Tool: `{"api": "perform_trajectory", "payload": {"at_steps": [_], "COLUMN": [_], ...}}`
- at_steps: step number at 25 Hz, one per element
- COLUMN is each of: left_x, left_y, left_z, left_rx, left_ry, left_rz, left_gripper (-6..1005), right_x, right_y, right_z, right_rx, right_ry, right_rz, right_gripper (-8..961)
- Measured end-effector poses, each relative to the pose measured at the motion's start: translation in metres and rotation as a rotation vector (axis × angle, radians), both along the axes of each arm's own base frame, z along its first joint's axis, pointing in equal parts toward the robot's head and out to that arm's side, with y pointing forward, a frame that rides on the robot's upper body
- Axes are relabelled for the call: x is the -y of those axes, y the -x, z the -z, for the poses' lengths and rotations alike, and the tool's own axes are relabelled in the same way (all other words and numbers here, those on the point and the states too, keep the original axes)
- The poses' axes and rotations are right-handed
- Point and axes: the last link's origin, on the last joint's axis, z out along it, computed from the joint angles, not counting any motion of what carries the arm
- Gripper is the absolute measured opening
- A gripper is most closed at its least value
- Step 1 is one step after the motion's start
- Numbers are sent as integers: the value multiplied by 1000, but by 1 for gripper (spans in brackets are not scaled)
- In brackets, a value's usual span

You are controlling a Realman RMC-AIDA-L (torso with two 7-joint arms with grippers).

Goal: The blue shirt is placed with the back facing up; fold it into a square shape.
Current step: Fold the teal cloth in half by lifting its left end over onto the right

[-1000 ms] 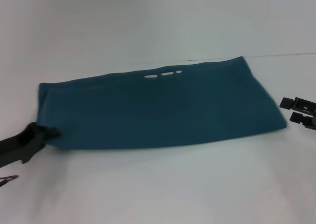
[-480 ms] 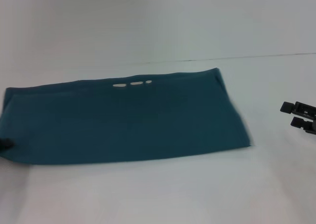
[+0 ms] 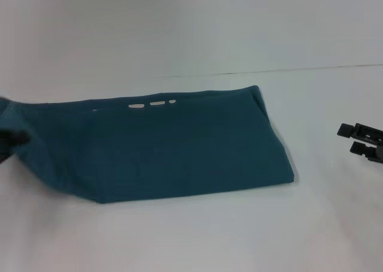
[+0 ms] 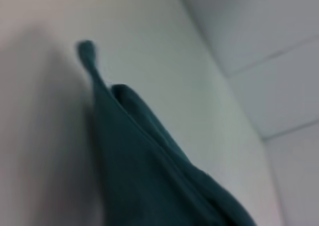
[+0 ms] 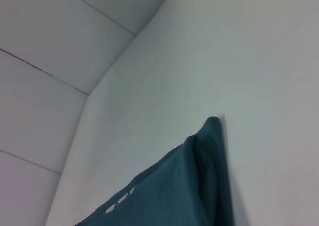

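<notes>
The robot's left gripper needs to release the lifted end of the blue shirt on top of the end (image 3: 270,141) nearest the robot's right gripper.
The blue shirt (image 3: 173,146) lies on the white table as a long folded band, plain side up. Small white marks (image 3: 149,104) show at its far edge. Its left end is lifted off the table at the picture's left edge. There my left gripper (image 3: 7,141) shows as a dark blur, holding that end. The left wrist view shows the cloth (image 4: 149,171) close up, stretching away to a far corner. My right gripper (image 3: 353,139) is held above the table to the right of the shirt, open, empty and apart from it. The right wrist view shows the shirt's right end (image 5: 199,176).
The white table (image 3: 197,236) runs on in front of the shirt and to its right. A pale wall with a seam line (image 3: 323,68) stands behind the table.
The shirt has been dragged to the left by its left end. That end now rises off the table and the band looks shorter. The right gripper has not moved.
</notes>
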Motion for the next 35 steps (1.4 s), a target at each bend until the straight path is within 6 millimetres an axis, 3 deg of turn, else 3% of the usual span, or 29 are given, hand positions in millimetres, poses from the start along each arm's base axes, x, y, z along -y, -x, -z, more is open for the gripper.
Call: {"api": "perform_trajectory", "payload": {"at_steps": [10, 18, 25, 31, 35], "left_x": [-45, -68, -75, -79, -76], "left_y": [-83, -144, -192, -220, -236], "left_z": [-4, 14, 54, 110, 137], "left_rx": [89, 107, 91, 35, 12], "left_ry": [59, 124, 186, 262, 294], "left_rz": [241, 393, 498, 535, 568], "left_gripper": [55, 62, 68, 73, 77], "right_x": [-3, -3, -4, -4, -3], "right_y": [4, 3, 4, 5, 4], "right_z": [2, 1, 1, 3, 4], "right_rx": [-2, 0, 3, -1, 3], "right_ry": [5, 4, 4, 5, 11], "right_rz": [-12, -13, -13, -14, -14], "right_gripper": [834, 832, 830, 829, 828]}}
